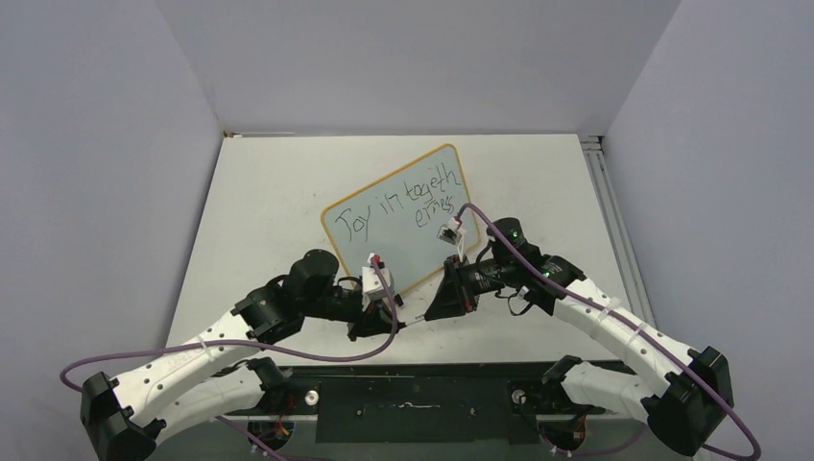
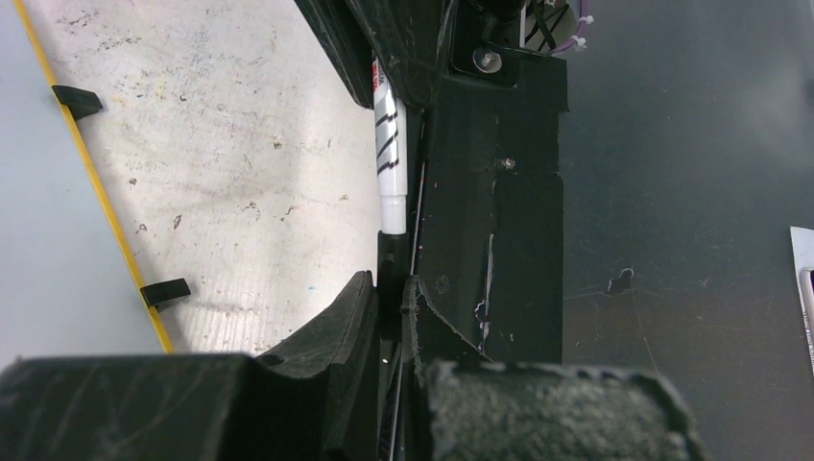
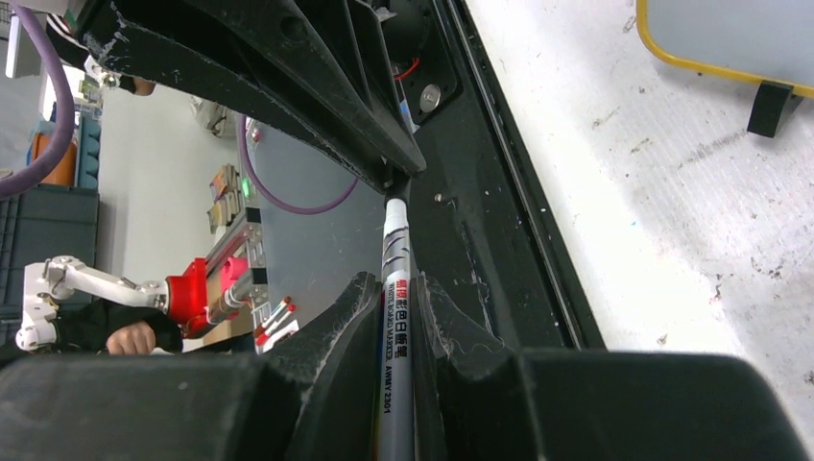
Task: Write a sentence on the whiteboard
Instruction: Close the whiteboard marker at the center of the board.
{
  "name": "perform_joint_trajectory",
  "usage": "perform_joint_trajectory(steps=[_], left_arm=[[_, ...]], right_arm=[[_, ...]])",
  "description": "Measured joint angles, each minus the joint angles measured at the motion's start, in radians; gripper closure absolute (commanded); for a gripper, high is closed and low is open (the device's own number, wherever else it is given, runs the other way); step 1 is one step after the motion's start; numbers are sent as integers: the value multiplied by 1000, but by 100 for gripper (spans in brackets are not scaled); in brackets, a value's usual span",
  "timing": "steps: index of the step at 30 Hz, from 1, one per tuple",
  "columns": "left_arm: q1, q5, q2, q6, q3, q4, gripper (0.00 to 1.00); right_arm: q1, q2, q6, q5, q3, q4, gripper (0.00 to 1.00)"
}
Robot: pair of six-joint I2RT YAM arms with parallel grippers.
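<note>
The robot's right gripper needs to put the marker down on the tabletop (image 1: 478,296) between the whiteboard's corner and the black base strip. The marker is now in front of the whiteboard.
The whiteboard (image 1: 403,252), yellow-framed, leans near the table's middle with the sentence (image 1: 408,204) on it in black, two lines reading roughly "Joy in togeth / erness". In front of it the two grippers meet tip to tip over the table's near edge. My right gripper (image 3: 395,288) is shut on the silver-white body of a marker (image 3: 395,259). My left gripper (image 2: 389,283) is shut on the black cap (image 2: 390,254) at the marker's (image 2: 391,163) end. The board's edge and a clip foot (image 3: 768,106) show in both wrist views.
A black base strip (image 1: 413,403) runs along the table's near edge under the grippers. Purple cables (image 1: 288,351) loop from both wrists. Grey walls close in the table on three sides. The tabletop (image 2: 240,144) is scuffed and speckled.
</note>
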Motion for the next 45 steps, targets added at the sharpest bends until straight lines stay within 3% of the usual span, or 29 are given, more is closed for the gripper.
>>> perform_joint_trajectory(steps=[23,45], left_arm=[[18,-24,-73,-5,-31,-91,100],[30,-30,-142,-8,-66,-203,100]], right_arm=[[142,22,195,123,-134,321,95],[239,99,284,178,-188,497,95]])
